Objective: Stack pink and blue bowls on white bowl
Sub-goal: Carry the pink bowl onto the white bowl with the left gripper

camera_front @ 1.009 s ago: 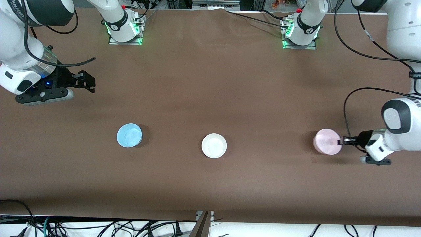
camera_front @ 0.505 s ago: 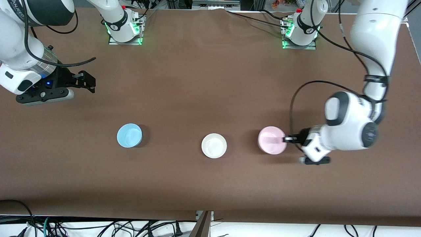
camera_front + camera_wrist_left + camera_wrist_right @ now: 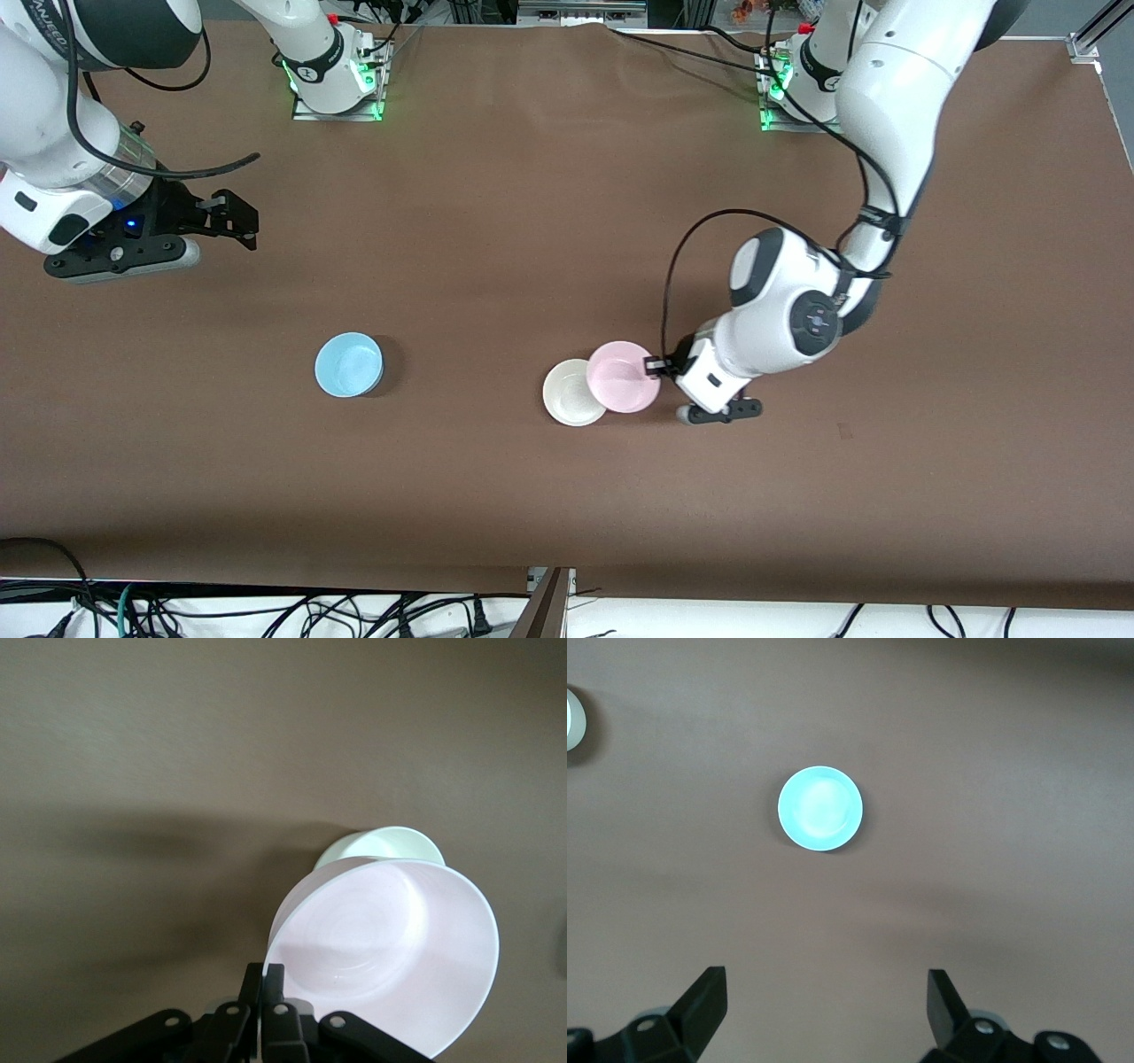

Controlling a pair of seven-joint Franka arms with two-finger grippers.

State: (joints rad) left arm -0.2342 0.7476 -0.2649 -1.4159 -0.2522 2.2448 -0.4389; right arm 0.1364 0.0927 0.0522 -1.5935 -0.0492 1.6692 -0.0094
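The pink bowl, held in the air now, will be let go by my left gripper down inside the white bowl (image 3: 576,392) (image 3: 384,850), nested within its rim.
My left gripper (image 3: 656,364) is shut on the rim of the pink bowl (image 3: 623,377) and holds it in the air, overlapping the edge of the white bowl (image 3: 567,394) at the table's middle. In the left wrist view the pink bowl (image 3: 390,948) fills the picture in front of my shut left gripper (image 3: 268,979), with the white bowl (image 3: 376,843) partly hidden under it. The blue bowl (image 3: 349,364) sits on the table toward the right arm's end and shows in the right wrist view (image 3: 820,808). My right gripper (image 3: 237,221) is open and empty, waiting above the table.
The brown table (image 3: 532,221) carries only the bowls. The arm bases (image 3: 335,75) stand along the table's edge farthest from the front camera. Cables (image 3: 266,611) hang below the table's edge nearest to it.
My left gripper has carried the pink bowl from the left arm's end of the table to the white bowl, now overlapping its edge. The right arm has not moved.
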